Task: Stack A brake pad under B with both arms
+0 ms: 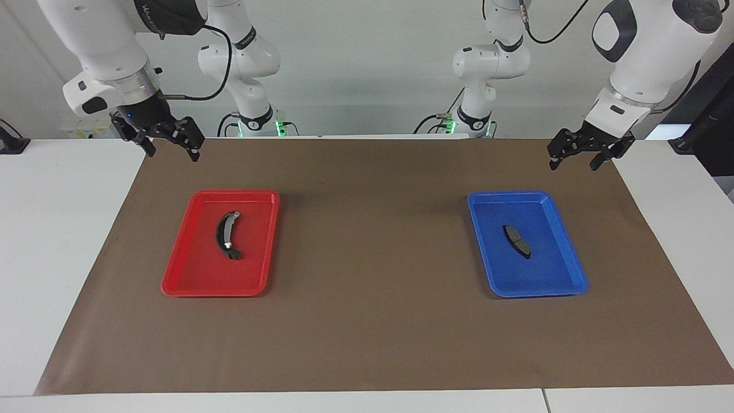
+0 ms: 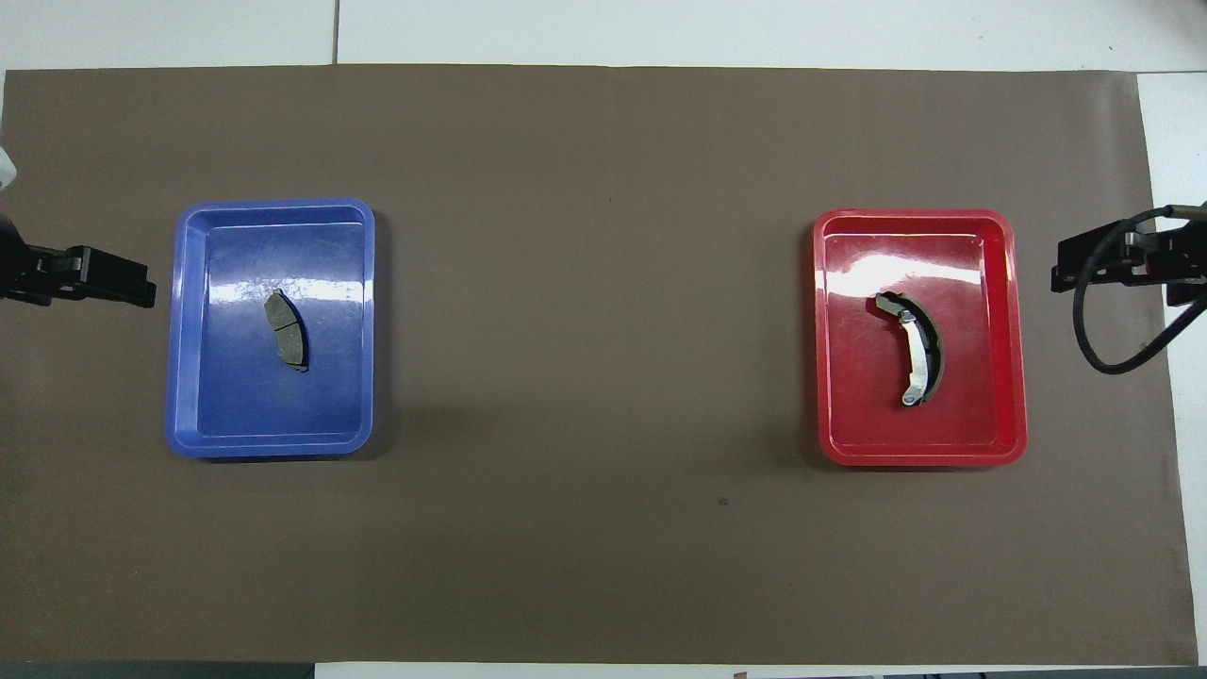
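Note:
The robot's left gripper should next move to the A brake pad's middle (image 2: 289, 329) in the blue tray and close there.
The A brake pad (image 1: 516, 241) (image 2: 286, 329), short, flat and dark grey, lies in the blue tray (image 1: 567, 269) (image 2: 198, 415) toward the left arm's end of the table. B (image 1: 227, 235) (image 2: 915, 361), the long arched piece with a light strip, lies in the red tray (image 1: 183, 275) (image 2: 1009, 424) toward the right arm's end. My left gripper (image 1: 575, 163) (image 2: 132, 283) hangs open and empty over the mat's edge beside the blue tray. My right gripper (image 1: 172, 150) (image 2: 1070, 269) hangs open and empty over the mat's edge beside the red tray.
A brown mat (image 1: 367, 258) (image 2: 594, 330) covers the table between and around the two trays. White table surface (image 1: 63, 241) shows at both ends. A black cable loop (image 2: 1122, 330) hangs by the right gripper.

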`<action>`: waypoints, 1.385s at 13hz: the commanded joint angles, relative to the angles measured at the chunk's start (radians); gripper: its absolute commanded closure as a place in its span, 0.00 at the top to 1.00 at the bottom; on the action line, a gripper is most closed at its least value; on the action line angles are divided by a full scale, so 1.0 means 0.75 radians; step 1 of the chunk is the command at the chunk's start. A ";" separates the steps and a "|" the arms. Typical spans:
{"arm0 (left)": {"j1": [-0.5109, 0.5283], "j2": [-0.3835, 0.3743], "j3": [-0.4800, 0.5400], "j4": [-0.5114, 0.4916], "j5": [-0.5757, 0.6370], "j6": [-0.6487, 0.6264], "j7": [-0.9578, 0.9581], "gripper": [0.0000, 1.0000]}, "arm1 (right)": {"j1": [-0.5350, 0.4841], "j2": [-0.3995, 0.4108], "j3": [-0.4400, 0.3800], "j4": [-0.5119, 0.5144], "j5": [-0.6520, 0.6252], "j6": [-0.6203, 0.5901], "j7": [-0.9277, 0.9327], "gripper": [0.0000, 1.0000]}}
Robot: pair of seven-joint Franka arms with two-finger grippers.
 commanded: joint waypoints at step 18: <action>-0.021 -0.111 0.003 -0.423 0.001 0.461 -0.042 0.98 | -0.007 -0.017 0.005 -0.025 0.002 0.018 -0.019 1.00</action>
